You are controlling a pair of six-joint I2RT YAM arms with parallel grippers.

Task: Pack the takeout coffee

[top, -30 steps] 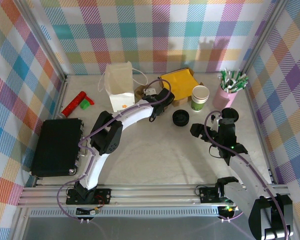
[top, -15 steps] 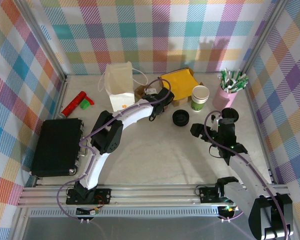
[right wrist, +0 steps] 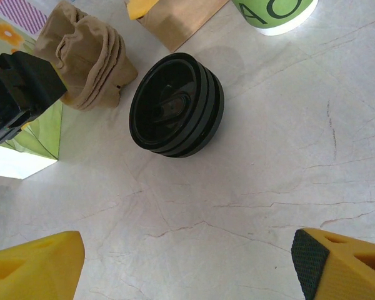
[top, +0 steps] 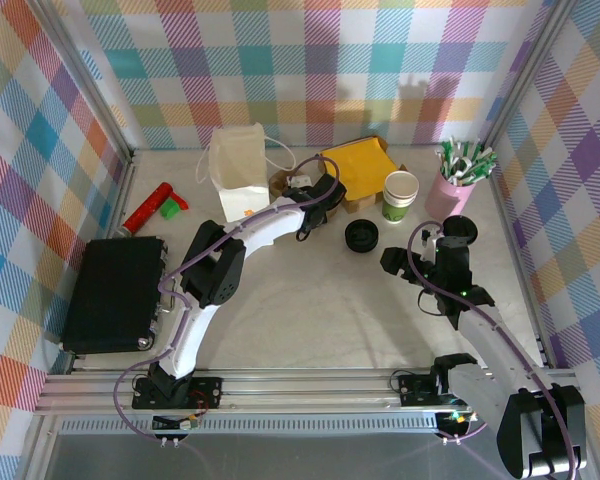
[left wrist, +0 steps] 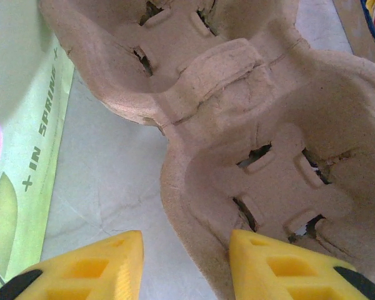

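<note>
I will take the carrier's rim [left wrist: 185, 228] with my left gripper and pull it back toward my base first, because the brown pulp cup carrier is crowded between the paper bag and the yellow-brown packet.
The takeout coffee cup [top: 400, 195], white with a green lower band, stands open at the back right, and its base shows in the right wrist view [right wrist: 275, 12]. Its black lid [top: 361, 236] [right wrist: 175, 106] lies on the table to the cup's front left. My right gripper [top: 425, 250] [right wrist: 187, 262] hangs open and empty just short of the lid. My left gripper [top: 315, 195] [left wrist: 184, 250] is open astride the rim of a brown pulp cup carrier [top: 283, 183] [left wrist: 269, 181]. One finger is in a cup well, the other is outside over the table.
A white paper bag [top: 242, 170] [left wrist: 25, 175] stands left of the carrier. A yellow-brown packet [top: 360, 162] lies behind the lid, with a pink cup of sticks [top: 455, 180] at far right. A red tube [top: 148, 207] and a black case [top: 113, 290] lie at left.
My left gripper has edged slightly left at the carrier. The right arm, the cup and the lid have not moved.
</note>
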